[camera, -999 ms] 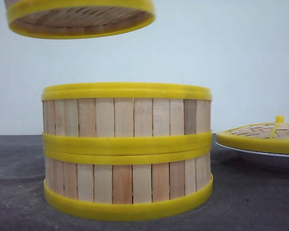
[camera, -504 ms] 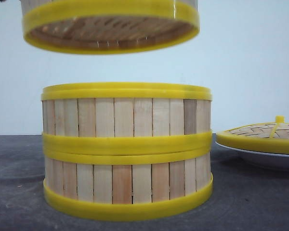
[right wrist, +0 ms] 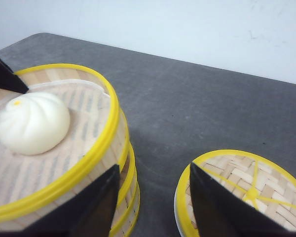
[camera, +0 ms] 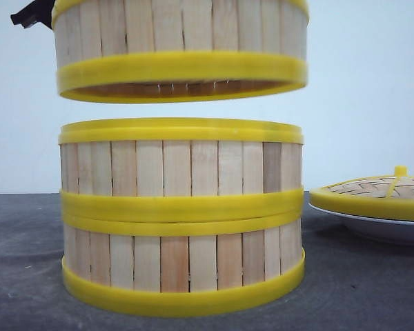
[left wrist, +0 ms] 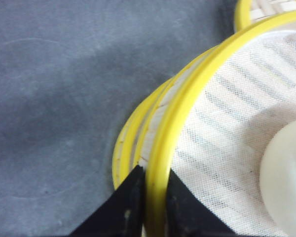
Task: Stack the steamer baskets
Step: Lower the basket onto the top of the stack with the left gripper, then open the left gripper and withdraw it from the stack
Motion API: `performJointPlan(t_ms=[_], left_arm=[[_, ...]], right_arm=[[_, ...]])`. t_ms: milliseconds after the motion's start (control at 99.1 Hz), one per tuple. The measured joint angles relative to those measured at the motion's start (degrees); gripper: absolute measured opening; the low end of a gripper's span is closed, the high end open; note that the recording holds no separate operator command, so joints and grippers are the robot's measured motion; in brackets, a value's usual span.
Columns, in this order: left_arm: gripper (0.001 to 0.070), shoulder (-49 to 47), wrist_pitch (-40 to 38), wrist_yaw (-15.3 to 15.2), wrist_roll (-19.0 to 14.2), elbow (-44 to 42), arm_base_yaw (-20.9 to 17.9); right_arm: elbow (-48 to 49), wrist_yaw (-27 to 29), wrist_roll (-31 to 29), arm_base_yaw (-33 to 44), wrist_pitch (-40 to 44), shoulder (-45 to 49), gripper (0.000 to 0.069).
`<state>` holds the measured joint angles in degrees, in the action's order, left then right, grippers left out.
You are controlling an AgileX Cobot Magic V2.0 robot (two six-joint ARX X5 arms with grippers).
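My left gripper is holding the steamer basket. Next, I let go of it squarely on the top rim of the two stacked baskets point(camera: 182, 128).
Two steamer baskets stand stacked on the table, the upper point(camera: 181, 165) on the lower point(camera: 183, 265). A third steamer basket point(camera: 183, 48) hangs level just above them, a narrow gap under it. My left gripper point(left wrist: 154, 174) is shut on its yellow rim point(left wrist: 197, 84), one finger inside and one outside. Part of that gripper shows black at the held basket's left edge point(camera: 31, 14). The held basket has a white cloth liner and a white bun point(right wrist: 32, 123) in it. My right gripper point(right wrist: 155, 197) stands open, clear of the stack and the lid, holding nothing.
A flat woven lid point(camera: 379, 193) with a yellow rim and knob lies on a white plate point(camera: 386, 227) to the right of the stack. The table top point(camera: 359, 289) is dark grey. A pale wall stands behind.
The held basket has moved right and down from the upper left. It now hangs almost centred over the stack, much closer to its top rim.
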<state>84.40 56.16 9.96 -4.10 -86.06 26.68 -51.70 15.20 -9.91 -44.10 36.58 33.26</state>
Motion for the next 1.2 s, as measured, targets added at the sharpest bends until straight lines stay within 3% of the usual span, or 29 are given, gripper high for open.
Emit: performJointPlan(t_ms=[293,1200], left_arm=[[0.0024,2.21,-0.33,-2.12,-0.02,0.11,-0.02],[0.0024,5.16,-0.11,-1.9,-0.5,0.11,0.5]], right_arm=[[0.0,-0.02,0.0,0.0,0.0,0.0,0.027],[0.0,0.0,0.0,0.0,0.0,0.0,0.027]])
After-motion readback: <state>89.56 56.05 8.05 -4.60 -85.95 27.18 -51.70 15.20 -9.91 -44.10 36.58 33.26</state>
